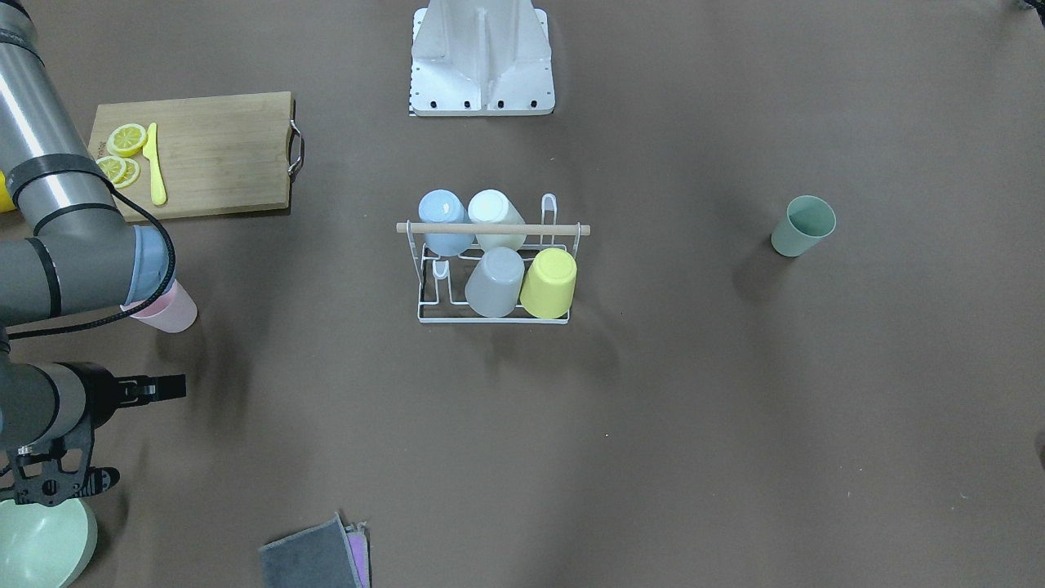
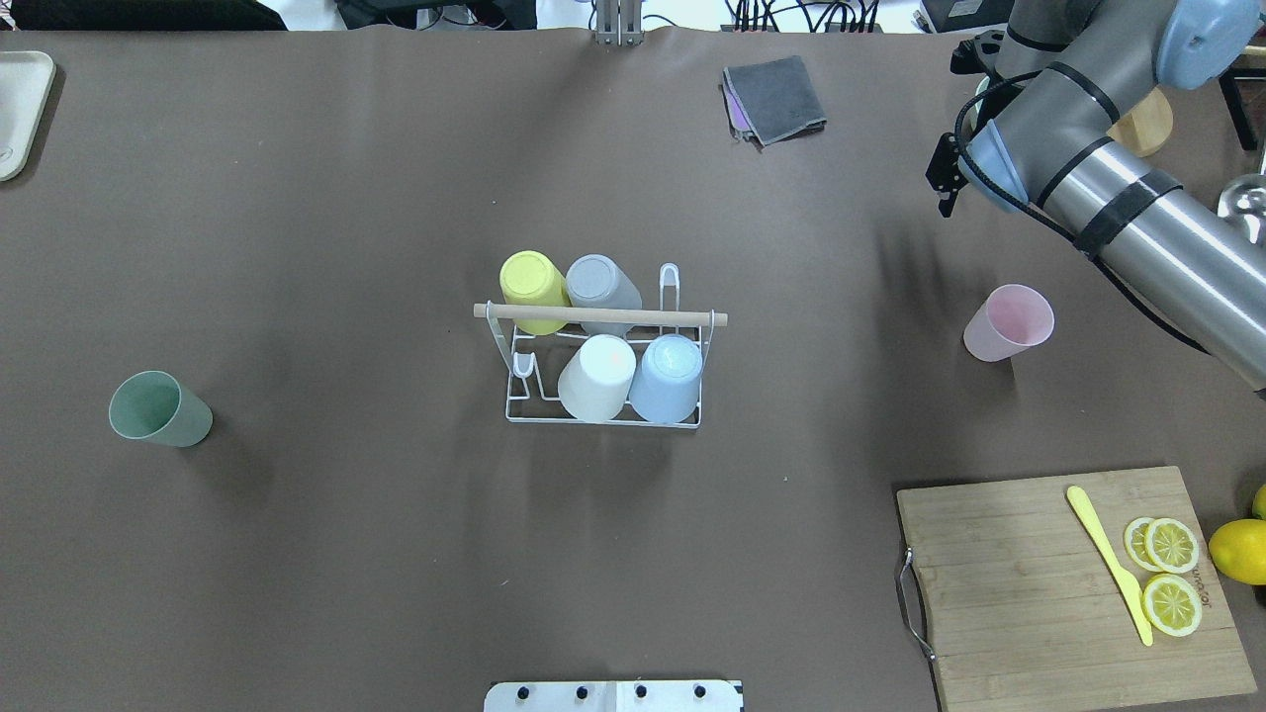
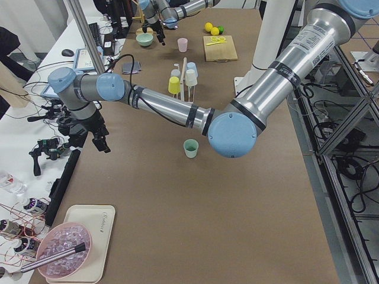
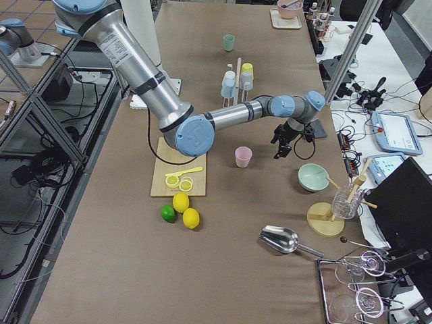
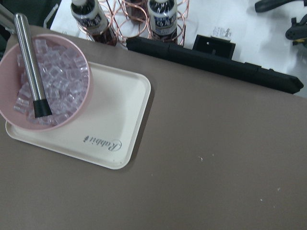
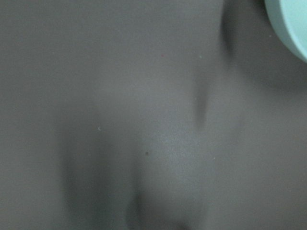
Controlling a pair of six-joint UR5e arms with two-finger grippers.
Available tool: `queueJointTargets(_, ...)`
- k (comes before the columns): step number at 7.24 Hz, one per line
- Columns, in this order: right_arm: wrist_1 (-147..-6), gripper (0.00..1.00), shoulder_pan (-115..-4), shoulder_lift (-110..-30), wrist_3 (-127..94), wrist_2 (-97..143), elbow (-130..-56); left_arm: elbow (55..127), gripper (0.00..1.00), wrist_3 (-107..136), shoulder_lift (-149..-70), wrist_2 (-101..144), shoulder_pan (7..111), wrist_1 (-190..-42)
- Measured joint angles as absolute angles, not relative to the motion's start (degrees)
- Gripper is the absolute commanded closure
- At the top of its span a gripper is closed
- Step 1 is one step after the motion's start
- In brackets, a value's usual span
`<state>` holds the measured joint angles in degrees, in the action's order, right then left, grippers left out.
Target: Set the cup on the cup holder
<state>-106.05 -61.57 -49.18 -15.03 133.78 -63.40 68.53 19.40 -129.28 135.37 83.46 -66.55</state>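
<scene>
Next, I move my right gripper to the pink cup's body (image 1: pixel 175 310), near the wooden cutting board, and close it there.
The cup holder (image 2: pixel 605 316), a white wire rack with a wooden rod, stands at the table's middle and also shows in the front view (image 1: pixel 492 229). It holds blue, white, grey and yellow cups upside down. A green cup (image 2: pixel 158 408) stands upright far on my left. A pink cup (image 2: pixel 1009 322) stands upright on my right. My right gripper (image 2: pixel 942 203) hovers beyond the pink cup, empty, and its jaws look apart. My left gripper (image 3: pixel 102 145) hangs over the table's left end; I cannot tell if it is open.
A wooden cutting board (image 2: pixel 1029 593) with lemon slices and a yellow knife lies near right. A grey cloth (image 2: pixel 776 99) lies at the far side. A pale green bowl (image 1: pixel 41 543) sits by the right arm. A cream tray (image 5: pixel 105 139) carries a pink bowl of ice.
</scene>
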Motion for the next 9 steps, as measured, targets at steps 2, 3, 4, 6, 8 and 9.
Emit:
queueJointTargets(2,-113.7,0.01,-61.3,-47.9,-10.6,136.1,-61.1,68.5,0.03,18.9,-128.6,136.4,77.1,-63.4)
queueJointTargets(3,-116.3,0.00,-61.1,-47.5,-9.2,136.7,-60.5,68.5,0.03,18.7,-128.5,136.8,74.4,-61.6)
queueJointTargets(4,-118.9,0.01,-60.9,-47.3,-7.2,137.0,-60.3,68.5,0.03,17.9,-128.4,137.7,72.1,-59.8)
queueJointTargets(6,-124.4,0.01,-60.7,-47.3,-0.9,137.4,-60.0,68.4,0.03,13.2,-128.1,140.7,68.1,-55.4)
queueJointTargets(8,-126.9,0.01,-60.4,-47.4,1.0,139.8,-59.1,69.0,0.03,10.4,-126.3,141.7,63.0,-53.0)
queueJointTargets(9,-127.4,0.01,-60.1,-47.5,1.2,140.5,-58.8,69.5,0.03,10.0,-125.7,141.9,62.0,-52.8)
